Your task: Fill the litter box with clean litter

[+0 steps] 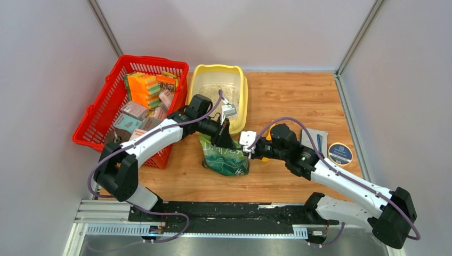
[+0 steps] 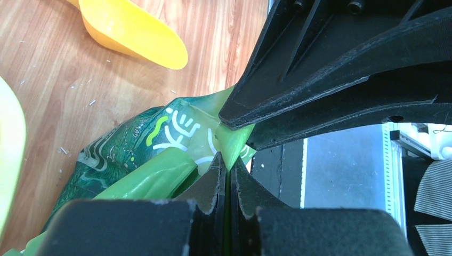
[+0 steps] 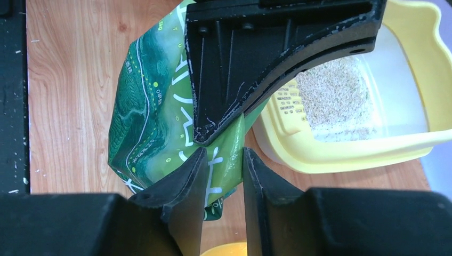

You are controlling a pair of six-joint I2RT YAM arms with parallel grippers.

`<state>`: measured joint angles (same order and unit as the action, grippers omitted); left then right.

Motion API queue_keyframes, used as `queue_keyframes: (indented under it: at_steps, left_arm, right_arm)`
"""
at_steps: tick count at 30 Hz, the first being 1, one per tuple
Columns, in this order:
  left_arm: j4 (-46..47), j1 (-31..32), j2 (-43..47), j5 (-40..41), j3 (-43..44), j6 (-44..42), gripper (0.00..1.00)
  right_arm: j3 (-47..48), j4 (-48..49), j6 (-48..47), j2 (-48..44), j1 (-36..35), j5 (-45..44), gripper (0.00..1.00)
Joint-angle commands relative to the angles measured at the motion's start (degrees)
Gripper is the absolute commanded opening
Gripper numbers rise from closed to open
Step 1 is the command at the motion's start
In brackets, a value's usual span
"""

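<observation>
The green pouch's loose fold bulges outside my left gripper's fingers, so next my left gripper opens and takes the pouch's whole folded top [image 2: 184,165] while my right gripper steadies the pouch's corner.
The pale yellow litter box [image 1: 242,101] stands at the back centre and holds a thin patch of beige clean litter [image 3: 333,98]; its rim [image 3: 368,149] also shows in the right wrist view. The green pouch [image 1: 226,159] with white characters stands upright on the table in front of the box. My left gripper [image 1: 228,137] is shut on the pouch's top edge; in the left wrist view the jaws [image 2: 226,160] pinch the green film [image 2: 237,141]. My right gripper [image 1: 246,145] is open, its jaws [image 3: 223,154] astride the pouch's [image 3: 154,112] upper corner beside the left gripper.
A red mesh basket [image 1: 93,125] full of sponges and boxes stands at the left, next to the litter box. A yellow scoop [image 2: 133,32] lies on the table near the pouch. A grey notebook with a pen [image 1: 314,141] and a round tin [image 1: 339,153] lie at the right.
</observation>
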<state>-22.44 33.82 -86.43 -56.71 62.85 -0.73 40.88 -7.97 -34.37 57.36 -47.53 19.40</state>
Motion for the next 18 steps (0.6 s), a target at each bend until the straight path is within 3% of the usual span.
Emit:
queue_keyframes:
  at_steps: [1, 4, 8, 9, 10, 11, 14, 16, 18]
  left_arm:
    - [0.4, -1.9, 2.4, -1.3, -0.2, -0.8, 0.02]
    - [0.4, -1.9, 3.6, -0.6, -1.3, -1.9, 0.02]
    - [0.8, -1.9, 5.4, 0.5, -2.6, -1.9, 0.03]
    - [1.2, -1.9, 5.7, 0.6, -3.0, -1.8, 0.04]
    - [1.3, -1.9, 6.5, 0.6, -3.6, -1.6, 0.08]
    - [0.8, -1.9, 7.0, 0.7, -4.0, -1.8, 0.22]
    - [0.2, -1.9, 9.7, 2.1, -5.5, -4.4, 0.37]
    - [0.1, -1.9, 11.9, 2.9, -7.0, -6.6, 0.46]
    - [0.0, -1.9, 13.0, 4.2, -7.9, -7.4, 0.46]
  right_arm:
    - [1.0, -6.4, 7.3, 2.0, 0.1, -4.2, 0.30]
    - [1.5, -7.1, 8.9, 2.8, 0.2, -5.4, 0.28]
    - [2.4, -9.3, 9.7, 4.1, 0.2, -6.6, 0.02]
    - [2.9, -9.9, 9.6, 4.8, 0.6, -6.4, 0.00]
    - [3.3, -10.6, 8.2, 5.0, 1.5, -6.0, 0.00]
    - [4.5, -11.7, 7.0, 5.2, 2.3, -3.6, 0.00]
    - [7.4, -11.6, 1.9, 5.9, 4.5, 0.9, 0.00]
    - [9.6, -11.5, 0.1, 7.7, 5.8, 3.5, 0.00]
    - [13.1, -12.3, -1.8, 9.2, 6.5, 6.5, 0.00]
